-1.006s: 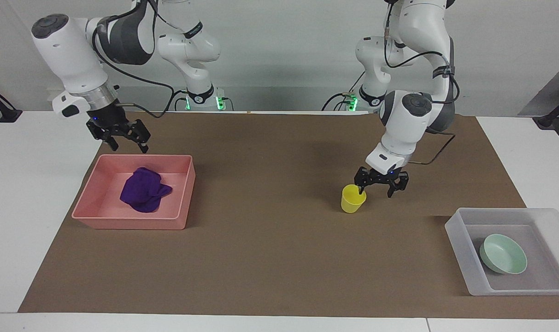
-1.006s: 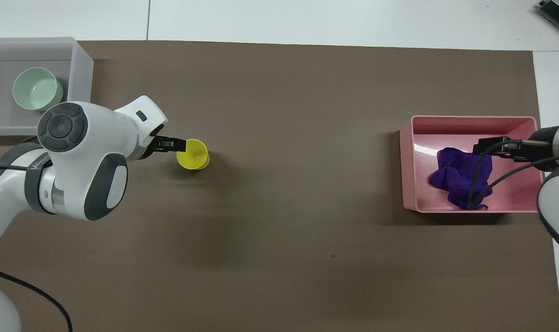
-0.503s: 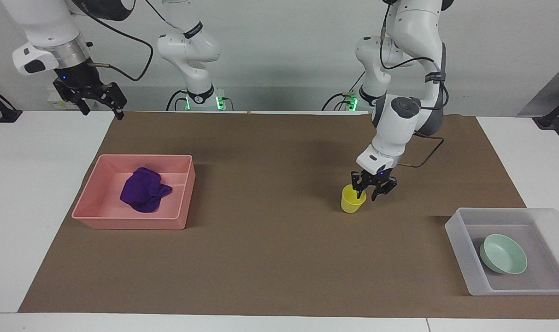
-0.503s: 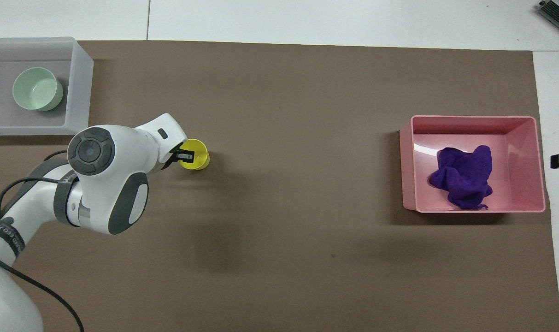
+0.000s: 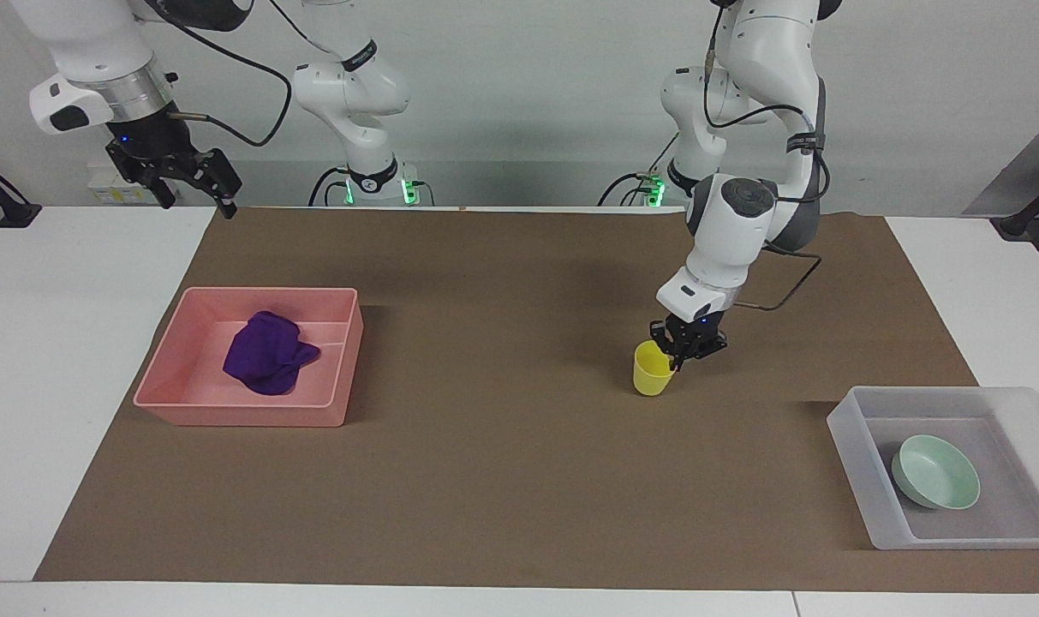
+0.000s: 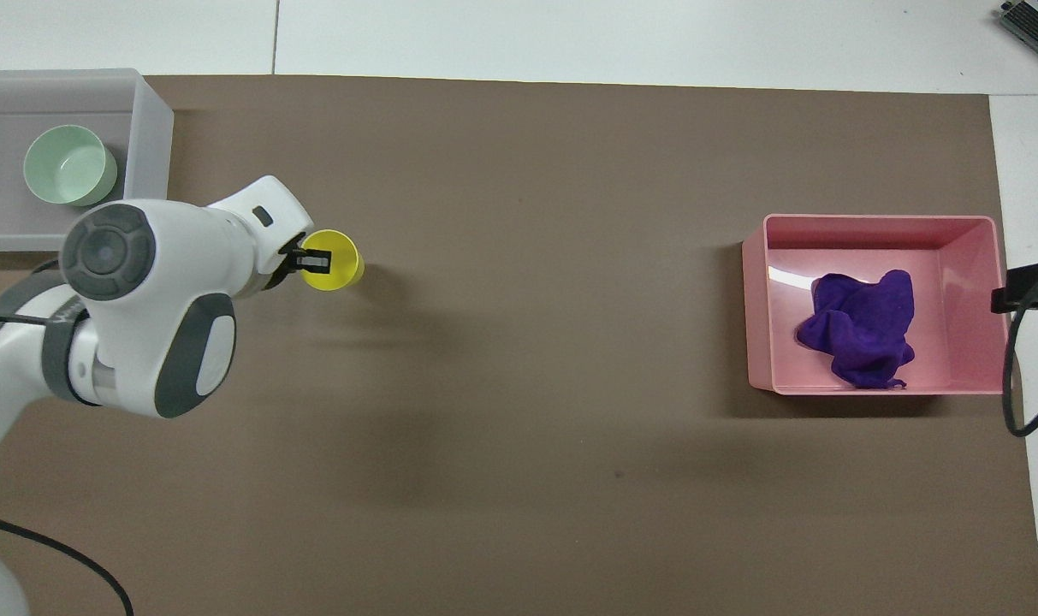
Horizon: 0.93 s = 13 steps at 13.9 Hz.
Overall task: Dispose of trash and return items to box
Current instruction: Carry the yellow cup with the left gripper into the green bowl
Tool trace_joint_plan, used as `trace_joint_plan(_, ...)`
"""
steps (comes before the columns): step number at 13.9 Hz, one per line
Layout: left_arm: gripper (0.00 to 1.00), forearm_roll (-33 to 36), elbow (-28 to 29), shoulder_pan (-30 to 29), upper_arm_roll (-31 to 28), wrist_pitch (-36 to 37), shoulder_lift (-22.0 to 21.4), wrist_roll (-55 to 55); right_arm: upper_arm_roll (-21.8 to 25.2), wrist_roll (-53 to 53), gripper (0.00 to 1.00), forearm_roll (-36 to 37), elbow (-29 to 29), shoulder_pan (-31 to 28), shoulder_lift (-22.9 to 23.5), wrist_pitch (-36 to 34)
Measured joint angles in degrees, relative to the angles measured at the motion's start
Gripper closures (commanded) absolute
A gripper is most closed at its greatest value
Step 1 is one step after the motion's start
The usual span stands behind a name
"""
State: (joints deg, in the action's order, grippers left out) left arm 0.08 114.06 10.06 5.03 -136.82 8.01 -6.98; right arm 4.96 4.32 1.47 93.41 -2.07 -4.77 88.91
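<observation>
My left gripper is going to release the yellow cup inside the mint-green bowl [image 6: 58,164] in the translucent box.
The yellow cup [image 5: 653,374] [image 6: 334,271] stands upright on the brown mat between the pink tray and the box. My left gripper [image 5: 677,355] [image 6: 308,259] is shut on its rim, one finger inside the cup. The translucent box [image 5: 850,446] [image 6: 147,128] sits at the left arm's end and holds the mint-green bowl [image 5: 934,471] [image 6: 67,164]. The purple cloth [image 5: 267,351] [image 6: 861,329] lies crumpled in the pink tray [image 5: 245,416] [image 6: 878,222]. My right gripper [image 5: 199,204] [image 6: 1022,291] hangs open, high over the table's edge beside the tray, holding nothing.
The brown mat [image 5: 485,480] covers most of the white table [image 5: 65,360]. A black cable [image 6: 1011,385] from the right arm dangles beside the pink tray. Both arm bases stand at the robots' edge of the table.
My left gripper has shut on the cup's rim and shifted the cup a little toward the box. My right gripper rose from over the pink tray to high beside it.
</observation>
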Motion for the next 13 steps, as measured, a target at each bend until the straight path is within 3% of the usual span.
trace_joint_plan(7, 1.00, 0.0, -17.2, -14.0, -0.3, 9.7, 5.5, 10.5, -4.2, 2.2, 0.00, 0.0, -0.2, 0.2, 0.0, 0.0)
trace_joint_plan(13, 1.00, -0.1, -36.0, -24.7, 0.5, 20.1, 16.4, 20.7, -3.6, 2.2, 0.00, 0.0, -0.6, -0.6, 0.0, 0.0)
